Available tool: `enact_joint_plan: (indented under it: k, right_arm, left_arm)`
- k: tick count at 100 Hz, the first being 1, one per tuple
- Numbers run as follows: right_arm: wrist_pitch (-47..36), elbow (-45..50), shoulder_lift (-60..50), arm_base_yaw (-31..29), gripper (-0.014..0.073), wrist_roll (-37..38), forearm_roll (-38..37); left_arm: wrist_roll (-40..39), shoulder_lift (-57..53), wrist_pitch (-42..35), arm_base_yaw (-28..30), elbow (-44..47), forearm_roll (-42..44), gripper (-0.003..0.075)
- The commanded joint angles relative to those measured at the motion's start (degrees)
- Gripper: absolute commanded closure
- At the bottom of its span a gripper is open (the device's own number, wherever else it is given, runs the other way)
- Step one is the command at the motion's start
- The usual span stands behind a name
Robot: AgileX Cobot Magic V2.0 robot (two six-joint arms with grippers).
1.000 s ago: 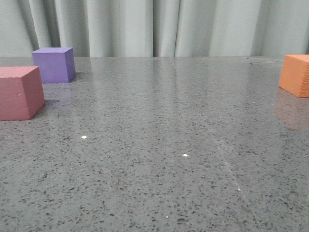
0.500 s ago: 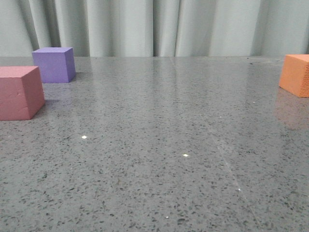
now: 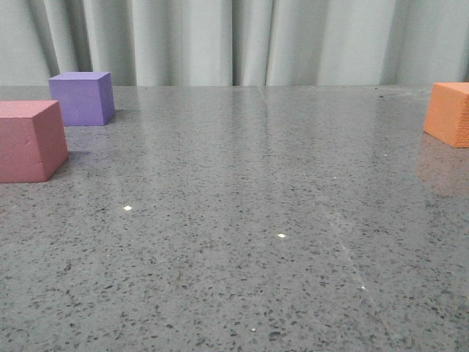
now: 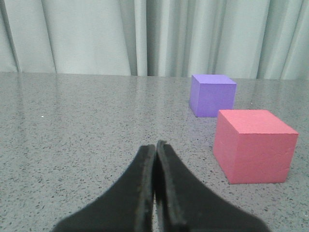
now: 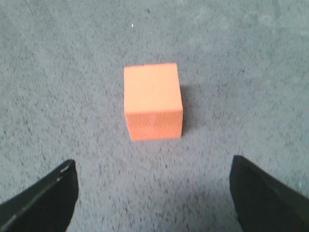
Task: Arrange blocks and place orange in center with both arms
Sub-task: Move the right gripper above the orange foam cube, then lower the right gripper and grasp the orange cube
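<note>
I should close my right gripper on two opposite sides of the orange cube, with one finger on the side (image 3: 442, 111) (image 5: 127, 100) that faces the pink-red cube.
The pink-red cube (image 3: 29, 141) rests at the table's left edge, and the purple cube (image 3: 82, 97) stands just behind it. Far off at the right edge is the orange cube (image 3: 448, 114), partly cut off by the frame. Neither gripper appears in the front view. In the left wrist view my left gripper (image 4: 155, 145) is shut with nothing in it, short of the pink-red cube (image 4: 253, 145) and the purple cube (image 4: 212, 94). In the right wrist view my right gripper (image 5: 153, 164) is open wide above the table, with the orange cube (image 5: 152, 101) beyond its fingers.
The grey speckled table (image 3: 242, 220) runs back to a pale pleated curtain (image 3: 234, 40). A wide stretch of tabletop separates the left pair of cubes from the orange one.
</note>
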Motion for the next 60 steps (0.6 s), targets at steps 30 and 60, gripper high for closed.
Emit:
enact_joint_plan:
  k: [30,60]
  right_arm:
    - [0.87,-20.22,16.86,-0.16,-0.0041,-4.19,-0.04]
    - [3.80,-27.05,28.05,-0.16,-0.0041,-5.66,-0.04]
  left_arm:
    - [-0.12,-1.86,-4.69,0.10,3.13,-0.44,0.0739]
    - [-0.12,-1.86,-4.69,0.10,3.13,-0.44,0.0739]
